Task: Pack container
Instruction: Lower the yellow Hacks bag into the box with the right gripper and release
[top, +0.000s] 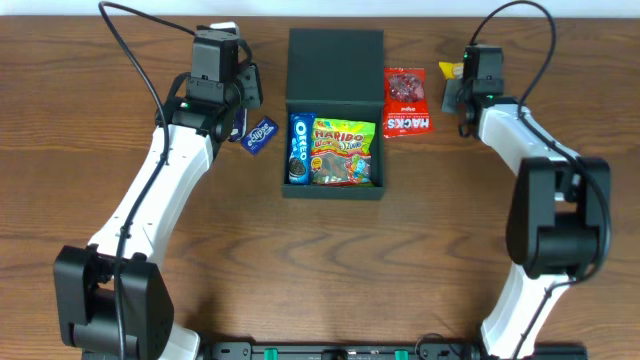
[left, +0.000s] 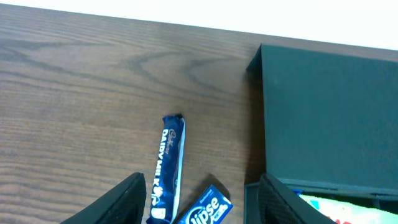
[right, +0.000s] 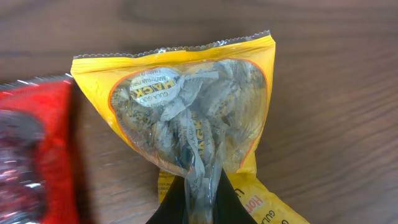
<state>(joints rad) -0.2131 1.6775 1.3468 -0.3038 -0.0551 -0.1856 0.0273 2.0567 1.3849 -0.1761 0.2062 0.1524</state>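
My right gripper has the yellow Hacks candy bag, which is now beside the container. Next, I set it down on the Haribo bag (top: 339, 137) next to the Oreo pack.
The dark green-black container (top: 334, 190) sits mid-table with its flap lid (top: 335, 62) folded back. It holds an Oreo pack (top: 299, 148) and a Haribo bag (top: 344, 152). My left gripper (left: 199, 202) is open above a blue Dairy Milk bar (left: 170, 167) and a blue Eclipse packet (left: 205, 209), left of the container (left: 323, 112). My right gripper (right: 200, 202) is shut on a yellow Hacks candy bag (right: 193, 112), which also shows in the overhead view (top: 450, 70), right of the container.
A red Hacks bag (top: 407, 102) lies right of the container, and also shows at the left edge of the right wrist view (right: 31, 155). The blue Eclipse packet (top: 261, 133) lies beside the left arm. The table's far edge is near the lid.
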